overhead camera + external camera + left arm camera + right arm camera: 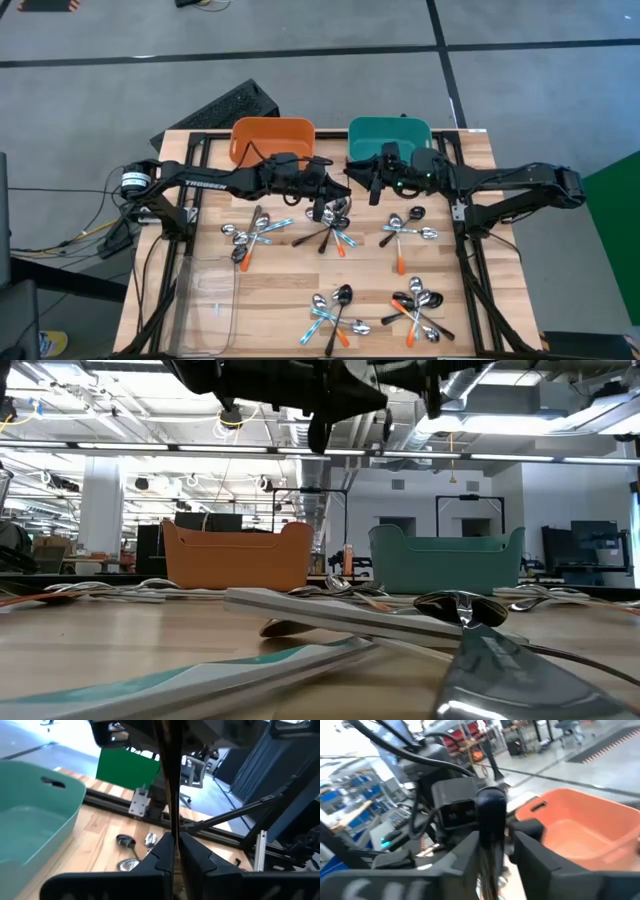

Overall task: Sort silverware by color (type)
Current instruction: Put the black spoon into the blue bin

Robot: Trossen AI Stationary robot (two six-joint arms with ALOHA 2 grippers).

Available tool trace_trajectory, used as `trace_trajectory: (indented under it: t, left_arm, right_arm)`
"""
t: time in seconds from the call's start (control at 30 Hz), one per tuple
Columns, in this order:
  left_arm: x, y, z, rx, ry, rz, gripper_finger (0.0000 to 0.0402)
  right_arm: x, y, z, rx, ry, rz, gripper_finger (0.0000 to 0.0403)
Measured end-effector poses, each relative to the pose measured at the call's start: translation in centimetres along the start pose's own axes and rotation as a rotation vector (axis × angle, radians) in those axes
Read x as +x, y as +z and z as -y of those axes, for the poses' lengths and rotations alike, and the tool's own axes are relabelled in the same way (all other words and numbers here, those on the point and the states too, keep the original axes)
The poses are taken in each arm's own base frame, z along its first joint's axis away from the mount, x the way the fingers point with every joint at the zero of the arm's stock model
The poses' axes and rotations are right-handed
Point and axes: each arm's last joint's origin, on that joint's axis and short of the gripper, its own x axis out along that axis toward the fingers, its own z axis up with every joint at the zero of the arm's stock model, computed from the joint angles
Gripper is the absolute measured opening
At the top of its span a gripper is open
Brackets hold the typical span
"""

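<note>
The teal bin is on my right gripper's side, so that gripper should first take the black spoon (491, 817) from my left gripper.
A black spoon (490, 812) is up in the air over the table's far middle, between my two grippers, which face each other. My left gripper (335, 192) is shut on it. My right gripper (368, 186) stands open, one finger on either side of the spoon; whether one finger touches it, I cannot tell. On the table below, the rest of the silverware lies in several small heaps (335, 230) of orange-, light-blue- and black-handled spoons. At the far edge an orange bin (272, 138) and a teal bin (390, 138) stand side by side. My left gripper pinches the black spoon's thin handle (171, 822) between its two fingers (195, 852). The fingers come nearly level from the table's left and lie across the handle. The spoon is lifted clear of the table and runs on past the fingers.
A clear plastic container (205, 300) sits at the near left corner. More spoon heaps lie at the left (252, 232), at the right (405, 232) and along the near edge (335, 315), (420, 312). Black frame rails (470, 260) run along the table's sides.
</note>
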Motion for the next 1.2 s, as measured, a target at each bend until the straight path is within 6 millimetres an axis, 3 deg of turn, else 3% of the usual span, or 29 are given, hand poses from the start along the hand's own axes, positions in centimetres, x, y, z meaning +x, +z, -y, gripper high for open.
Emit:
trace_trajectory:
  t: [0.13, 0.23, 0.4, 0.57, 0.8, 0.93, 1.2]
  left_arm:
    - [-0.5, 0.1, -0.3, -0.003, 0.036, -0.031, 0.0001]
    - [-0.5, 0.2, -0.3, 0.012, 0.017, -0.033, 0.0001]
    - [-0.6, 0.1, -0.4, -0.007, 0.086, -0.024, 0.0000]
    - [-0.6, 0.0, -0.4, -0.002, 0.214, 0.005, 0.0000]
    - [-0.6, -0.1, -0.3, 0.017, 0.249, 0.003, 0.0000]
    - [-0.6, 0.0, -0.5, 0.040, 0.283, 0.010, 0.0000]
    - [-0.6, 0.0, -0.5, 0.056, 0.298, 0.014, 0.0000]
  right_arm:
    - [-0.2, -0.2, 0.7, 0.052, -0.045, -0.053, 0.0217]
    - [0.0, -0.7, 0.6, 0.063, -0.013, -0.103, 0.0238]
    - [0.6, -2.0, 0.3, 0.113, -0.077, -0.137, 0.0220]
    - [0.4, -2.4, 0.2, 0.132, -0.173, -0.105, 0.0172]
    - [0.4, -2.4, 0.1, 0.124, -0.172, -0.106, 0.0106]
    - [0.4, -2.4, 0.4, 0.113, -0.190, -0.113, 0.0113]
    - [1.5, -3.1, 0.5, 0.047, -0.211, -0.106, 0.0193]
